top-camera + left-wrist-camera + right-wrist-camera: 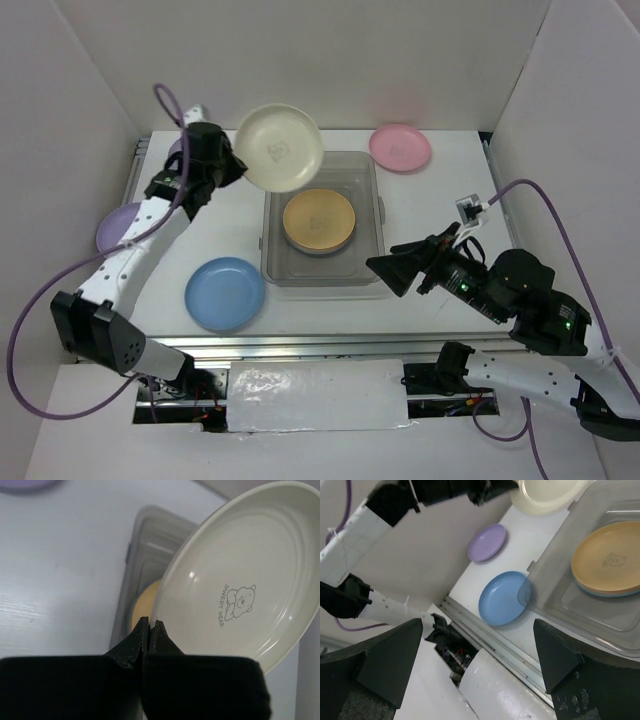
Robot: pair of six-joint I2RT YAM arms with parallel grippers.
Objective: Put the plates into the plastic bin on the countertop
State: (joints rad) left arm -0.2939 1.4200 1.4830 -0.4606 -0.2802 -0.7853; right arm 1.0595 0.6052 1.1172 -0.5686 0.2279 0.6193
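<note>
I will use my left gripper to set the cream plate down in the plastic bin and let go of it on top of the orange-yellow plate [320, 219].
My left gripper [230, 166] is shut on the rim of the cream plate [281, 147] and holds it tilted in the air over the far left corner of the plastic bin [372, 190]. The left wrist view shows the fingers [159, 632] pinching the cream plate's [240, 575] edge above the bin [136, 535]. The orange-yellow plate [318, 220] lies in the bin. The blue plate [225, 292], a lilac plate [116, 228] and the pink plate [400, 147] lie on the countertop [440, 200]. My right gripper [398, 268] is open and empty, right of the bin. The strawberry plate is out of view.
White walls close in the countertop on three sides. A metal rail [330, 343] runs along the front edge. In the right wrist view the blue plate [502, 597] lies by the bin's [555, 605] near corner, and the lilac plate [487, 542] is beyond it by the left wall.
</note>
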